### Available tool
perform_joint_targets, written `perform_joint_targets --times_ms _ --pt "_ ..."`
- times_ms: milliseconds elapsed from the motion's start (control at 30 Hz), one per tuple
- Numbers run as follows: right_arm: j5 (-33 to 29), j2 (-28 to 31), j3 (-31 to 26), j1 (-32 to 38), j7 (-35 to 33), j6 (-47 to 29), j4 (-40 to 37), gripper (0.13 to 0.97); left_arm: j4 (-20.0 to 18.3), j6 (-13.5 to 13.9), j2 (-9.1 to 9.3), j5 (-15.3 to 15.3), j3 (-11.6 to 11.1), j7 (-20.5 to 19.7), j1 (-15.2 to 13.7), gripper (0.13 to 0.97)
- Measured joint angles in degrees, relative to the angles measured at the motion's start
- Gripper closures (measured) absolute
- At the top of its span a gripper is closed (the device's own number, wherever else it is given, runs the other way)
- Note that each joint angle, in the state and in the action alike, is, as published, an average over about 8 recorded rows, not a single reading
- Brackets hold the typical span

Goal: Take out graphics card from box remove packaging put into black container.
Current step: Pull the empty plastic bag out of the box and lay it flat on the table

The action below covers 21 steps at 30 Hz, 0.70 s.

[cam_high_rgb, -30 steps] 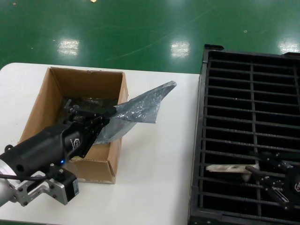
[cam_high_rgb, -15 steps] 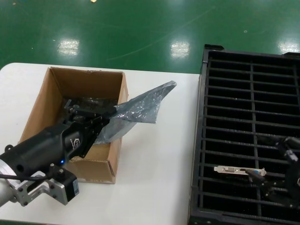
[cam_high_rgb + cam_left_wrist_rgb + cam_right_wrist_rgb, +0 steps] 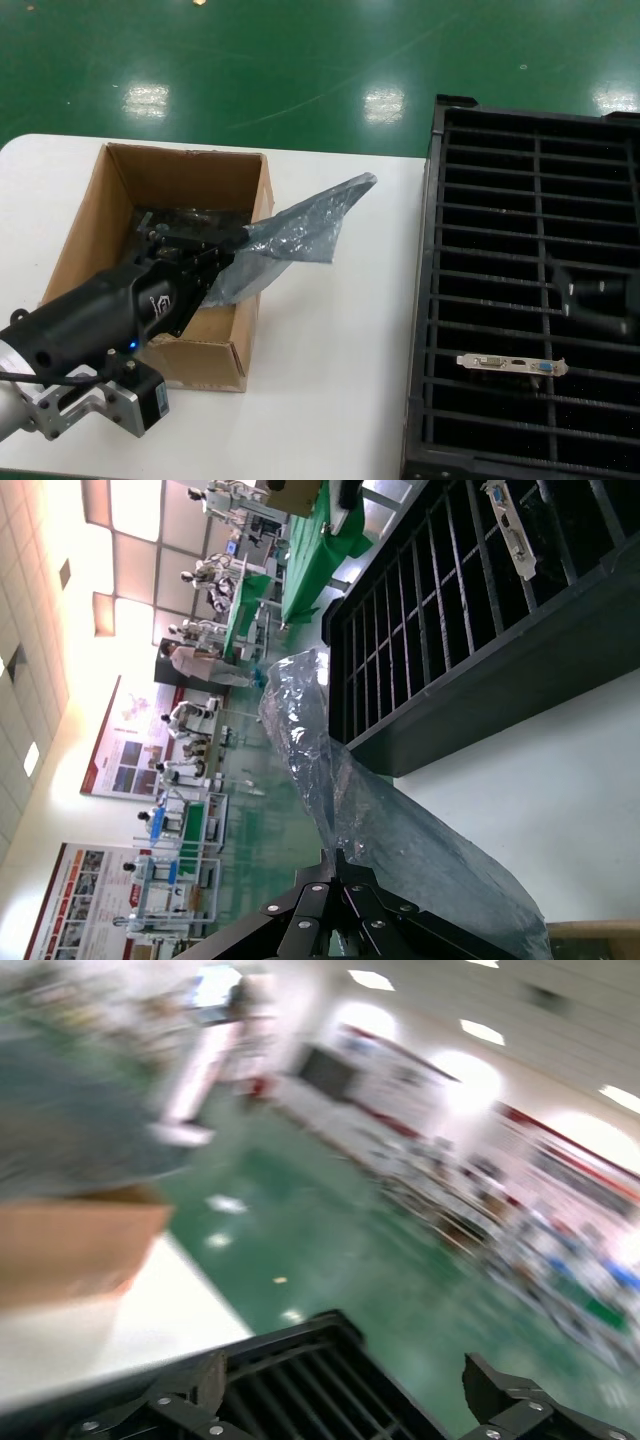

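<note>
Next, I let go of the grey plastic bag with my left gripper on the white table (image 3: pixel 341 331) between the cardboard box and the black container.
The graphics card (image 3: pixel 512 363) stands in a slot of the black container (image 3: pixel 432 300) at the right, its silver bracket and blue port up; it also shows in the left wrist view (image 3: pixel 508 528). My left gripper (image 3: pixel 228 258) is shut on the grey plastic bag (image 3: pixel 300 232), holding it over the right wall of the cardboard box (image 3: pixel 85 230). In the left wrist view the bag (image 3: pixel 380 830) rises from the closed fingertips (image 3: pixel 343 861). My right gripper (image 3: pixel 598 297) hovers over the container, above and right of the card, open and empty; its fingers (image 3: pixel 190 1385) stand wide apart.
The white table (image 3: pixel 330 400) lies between box and container. Dark bagged items (image 3: pixel 185 222) lie inside the box. Green floor lies beyond the table's far edge.
The right gripper let go of the graphics card in the container slot and rose up and to the right. The left gripper and bag have not moved.
</note>
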Motion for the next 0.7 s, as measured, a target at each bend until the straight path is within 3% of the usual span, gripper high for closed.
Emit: perform_joint_targets --times_ms 267,433,567,633,700 --pt "12.2 -5.0 -8.8 5.2 9.0 18.7 -2.6 0.235 0.0 0.0 0.0 0.0 0.0 0.0 0.0 0.957" --pt "18.7 -7.4 -11.8 7.5 11.5 24.8 -3.7 0.173 -0.1 0.0 -0.05 0.2 0.1 -0.5 -0.1 0.957" --pt "19.8 -7.9 -12.2 7.9 12.1 25.7 -4.0 0.161 -0.7 0.7 0.0 2.5 0.2 -6.6 -0.9 0.957" --pt "19.8 -7.9 -12.2 7.9 12.1 25.7 -4.0 0.157 -1.1 2.6 1.14 4.9 -0.5 -11.8 -1.7 0.957" --pt "19.8 -7.9 -12.2 7.9 12.1 25.7 -4.0 0.149 -1.2 5.9 3.4 7.8 -1.9 -18.0 -3.0 0.957"
